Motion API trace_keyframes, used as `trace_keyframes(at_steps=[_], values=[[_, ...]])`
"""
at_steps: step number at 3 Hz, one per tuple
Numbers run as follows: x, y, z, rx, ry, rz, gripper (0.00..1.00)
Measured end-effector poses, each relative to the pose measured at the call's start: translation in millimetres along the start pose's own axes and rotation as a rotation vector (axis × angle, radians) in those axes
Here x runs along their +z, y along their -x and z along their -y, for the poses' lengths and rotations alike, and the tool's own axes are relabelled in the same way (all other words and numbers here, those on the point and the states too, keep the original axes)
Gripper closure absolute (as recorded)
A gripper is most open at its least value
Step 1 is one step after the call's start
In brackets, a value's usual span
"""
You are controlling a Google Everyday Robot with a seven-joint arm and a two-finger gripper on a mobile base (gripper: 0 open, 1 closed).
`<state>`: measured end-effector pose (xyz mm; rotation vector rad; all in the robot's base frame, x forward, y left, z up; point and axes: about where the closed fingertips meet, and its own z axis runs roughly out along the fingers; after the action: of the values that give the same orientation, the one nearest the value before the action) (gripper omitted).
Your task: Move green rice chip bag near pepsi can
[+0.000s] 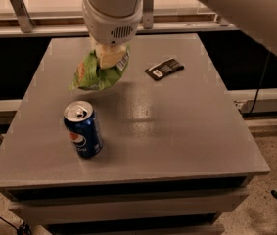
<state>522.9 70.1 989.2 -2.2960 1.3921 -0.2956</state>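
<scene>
My gripper has the green rice chip bag. It will let go of the bag on the grey table (101,90) just behind the pepsi can.
The green rice chip bag (95,74) hangs crumpled in the air above the grey table (177,131), left of centre. My gripper (109,56) is shut on the bag's top edge, under the white wrist housing at the top of the view. The pepsi can (83,129) stands upright on the table's front left part, just below and in front of the hanging bag, with a small gap between them.
A small flat black packet (164,68) lies on the table to the right of the bag. My white arm crosses the top right corner. Metal rails run behind the table, and the floor shows at the lower right.
</scene>
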Motion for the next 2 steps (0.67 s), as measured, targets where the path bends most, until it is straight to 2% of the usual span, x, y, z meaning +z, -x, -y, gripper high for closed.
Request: trace_keyframes(at_steps=[2], values=[[10.5, -7.7, -14.5, -0.003, -0.012, 0.027, 1.0]])
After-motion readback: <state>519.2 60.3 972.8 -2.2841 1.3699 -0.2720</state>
